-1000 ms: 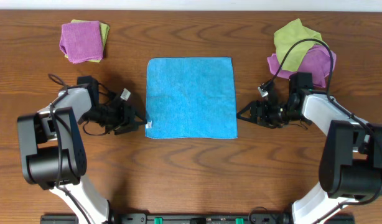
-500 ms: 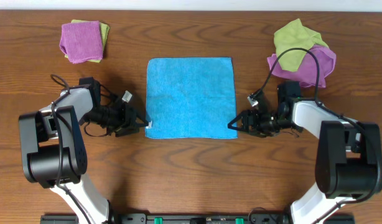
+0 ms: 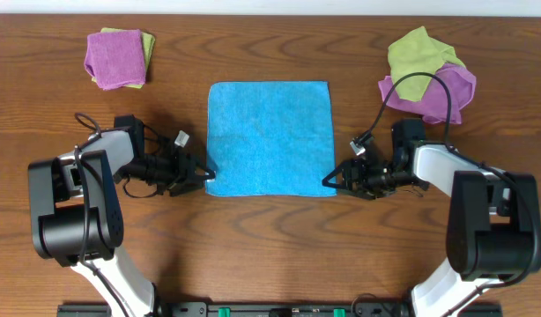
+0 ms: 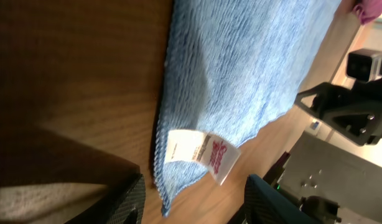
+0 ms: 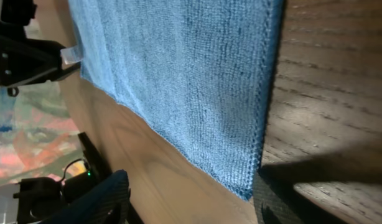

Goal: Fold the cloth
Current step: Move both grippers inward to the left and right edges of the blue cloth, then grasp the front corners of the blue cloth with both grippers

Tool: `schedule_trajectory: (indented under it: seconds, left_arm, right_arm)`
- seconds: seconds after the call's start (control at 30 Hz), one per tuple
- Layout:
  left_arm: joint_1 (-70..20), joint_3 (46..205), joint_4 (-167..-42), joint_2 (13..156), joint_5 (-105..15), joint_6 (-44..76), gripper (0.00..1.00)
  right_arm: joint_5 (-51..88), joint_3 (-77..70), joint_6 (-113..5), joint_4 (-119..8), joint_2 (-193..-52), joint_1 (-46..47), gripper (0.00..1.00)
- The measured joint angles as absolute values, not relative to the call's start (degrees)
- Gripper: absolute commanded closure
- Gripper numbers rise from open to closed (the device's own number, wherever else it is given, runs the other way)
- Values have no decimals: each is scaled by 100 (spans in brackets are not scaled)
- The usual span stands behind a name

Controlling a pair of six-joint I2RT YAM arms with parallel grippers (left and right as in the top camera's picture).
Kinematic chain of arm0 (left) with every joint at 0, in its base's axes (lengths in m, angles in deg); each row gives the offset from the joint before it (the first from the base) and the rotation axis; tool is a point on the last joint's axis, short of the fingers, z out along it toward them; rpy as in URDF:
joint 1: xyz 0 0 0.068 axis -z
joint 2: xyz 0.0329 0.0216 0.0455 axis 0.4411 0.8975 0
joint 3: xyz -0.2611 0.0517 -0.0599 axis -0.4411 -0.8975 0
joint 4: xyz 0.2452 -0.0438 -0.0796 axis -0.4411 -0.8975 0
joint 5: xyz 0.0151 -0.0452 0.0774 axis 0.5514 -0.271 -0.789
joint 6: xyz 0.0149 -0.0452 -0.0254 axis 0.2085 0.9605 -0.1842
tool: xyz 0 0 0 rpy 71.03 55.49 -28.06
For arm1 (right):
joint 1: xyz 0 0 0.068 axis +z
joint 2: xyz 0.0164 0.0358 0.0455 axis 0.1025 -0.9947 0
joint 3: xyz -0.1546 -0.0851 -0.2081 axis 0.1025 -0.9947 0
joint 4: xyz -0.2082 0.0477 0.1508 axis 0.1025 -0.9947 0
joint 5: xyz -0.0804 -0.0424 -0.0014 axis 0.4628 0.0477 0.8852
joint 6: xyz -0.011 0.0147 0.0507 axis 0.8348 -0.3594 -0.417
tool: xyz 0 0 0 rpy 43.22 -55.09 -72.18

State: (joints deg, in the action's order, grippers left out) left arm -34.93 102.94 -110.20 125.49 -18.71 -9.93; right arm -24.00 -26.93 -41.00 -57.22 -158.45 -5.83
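Note:
The cloth's tagged corner has only its end inside my left gripper, so I need to move in and pinch the cloth (image 4: 170,172) next to the white tag before folding.
The sky-blue cloth (image 3: 270,138) lies flat and square in the middle of the table. Its white tag (image 4: 203,154) sits at the near left corner. My left gripper (image 3: 203,175) is open, its fingers either side of that tagged corner (image 4: 172,186). My right gripper (image 3: 329,181) is open at the near right corner of the cloth (image 5: 250,186), one finger next to the cloth's edge, the other out over bare wood. Neither gripper holds the cloth.
A purple cloth on a yellow-green one (image 3: 117,58) lies at the far left. A crumpled yellow-green and purple pile (image 3: 426,73) lies at the far right, just behind my right arm. The table is dark wood (image 3: 270,229).
Both grippers have moved inward to the cloth's near corners; the right one travelled further, from beside the cloth's right edge to its corner. The cloth has not moved.

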Motion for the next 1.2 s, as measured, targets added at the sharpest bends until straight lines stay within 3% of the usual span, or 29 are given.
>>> schedule_trajectory:
  seconds: [0.17, 0.3, 0.47, 0.63, 0.73, 0.83, 0.97, 1.2]
  left_arm:
    - [-3300, 10294, -10817, 12549, -1829, -846, 48]
    - [-3112, 10292, -10762, 12549, -1906, -774, 64]
    - [-3088, 10272, -10756, 12552, -2011, -759, 64]
    - [-3088, 10261, -10754, 12552, -2094, -746, 89]
    - [-3088, 10250, -10769, 12552, -2151, -728, 89]
    - [-3088, 10250, -10817, 12552, -2162, -724, 77]
    - [-3088, 10246, -10983, 12552, -2192, -706, 70]
    - [-3088, 10246, -11171, 12552, -2201, -724, 68]
  right_arm:
    - [-2361, -2697, -4120, -5696, -15845, -290, 36]
    - [-2348, -2697, -4126, -5690, -15845, -198, 39]
    - [-2291, -2695, -4146, -5711, -15842, -201, 39]
    - [-2182, -2695, -4166, -5816, -15823, -273, 41]
    - [-2085, -2689, -4225, -5902, -15783, -308, 38]
    - [-2011, -2680, -4273, -5967, -15740, -312, 36]
    - [-1921, -2660, -4329, -6020, -15720, -312, 36]
    - [-1701, -2647, -4480, -5919, -15644, -349, 34]
